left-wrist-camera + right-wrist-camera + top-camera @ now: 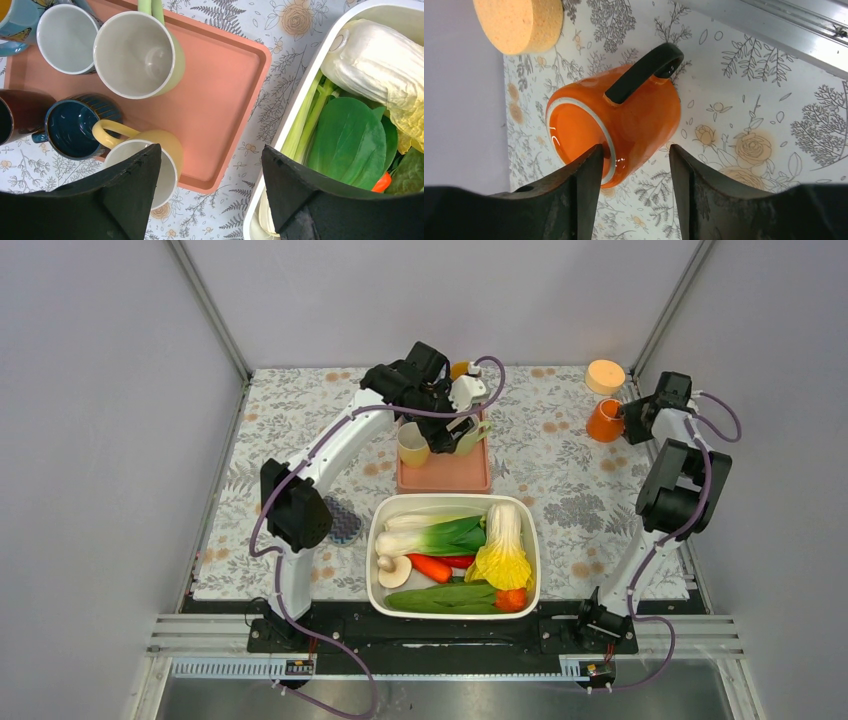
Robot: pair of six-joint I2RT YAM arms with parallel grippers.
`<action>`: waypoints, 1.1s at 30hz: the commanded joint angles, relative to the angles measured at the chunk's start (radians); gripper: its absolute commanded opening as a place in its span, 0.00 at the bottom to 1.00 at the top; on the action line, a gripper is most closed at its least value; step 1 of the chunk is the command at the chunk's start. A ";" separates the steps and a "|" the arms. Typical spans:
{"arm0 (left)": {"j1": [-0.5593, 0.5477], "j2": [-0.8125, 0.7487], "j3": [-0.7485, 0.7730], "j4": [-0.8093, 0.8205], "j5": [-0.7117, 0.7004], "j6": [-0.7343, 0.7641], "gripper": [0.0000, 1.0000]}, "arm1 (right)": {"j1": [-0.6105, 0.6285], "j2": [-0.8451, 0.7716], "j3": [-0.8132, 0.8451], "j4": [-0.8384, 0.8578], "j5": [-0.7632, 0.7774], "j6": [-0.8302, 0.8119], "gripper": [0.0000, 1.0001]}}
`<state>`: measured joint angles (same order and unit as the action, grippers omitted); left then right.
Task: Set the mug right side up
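My right gripper should take hold of the black handle [643, 73] before lifting the mug, because its finger overlaps the mug's white-ringed base and the mug's black handle is outside the fingers.
The orange mug [605, 421] with a black handle [644, 72] is at the far right of the table. In the right wrist view the mug [634, 120] shows a white-ringed end towards the camera and seems to stand upside down. My right gripper [632, 420] is open, just right of the mug. In its wrist view the right gripper [635, 152] has one fingertip [591, 160] overlapping the ringed end; the other is apart from the mug. My left gripper [447, 435] is open and empty over the pink tray [450, 476].
The tray [220, 85] holds several upright mugs, among them a yellow one [167, 145] and a pale green one [135, 52]. A white tub [453, 502] of vegetables sits in front. A round orange sponge [605, 375] lies behind the mug. The frame rail [774, 25] runs close by.
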<state>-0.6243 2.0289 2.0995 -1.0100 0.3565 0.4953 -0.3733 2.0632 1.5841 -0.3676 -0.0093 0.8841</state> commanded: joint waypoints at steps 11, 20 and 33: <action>0.025 -0.030 0.067 0.010 0.068 -0.007 0.77 | 0.007 -0.300 -0.380 -0.114 -0.089 -0.250 0.59; 0.024 -0.034 0.062 0.011 0.081 -0.007 0.77 | -0.012 -0.450 -0.264 -0.199 0.105 -0.211 0.90; 0.025 -0.068 0.012 0.011 0.058 -0.014 0.77 | -0.033 -0.233 -0.192 -0.163 0.097 0.224 0.71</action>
<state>-0.6010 2.0281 2.1181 -1.0164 0.4046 0.4908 -0.4057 1.8004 1.3361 -0.5278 0.0448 0.9752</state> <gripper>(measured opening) 0.766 0.749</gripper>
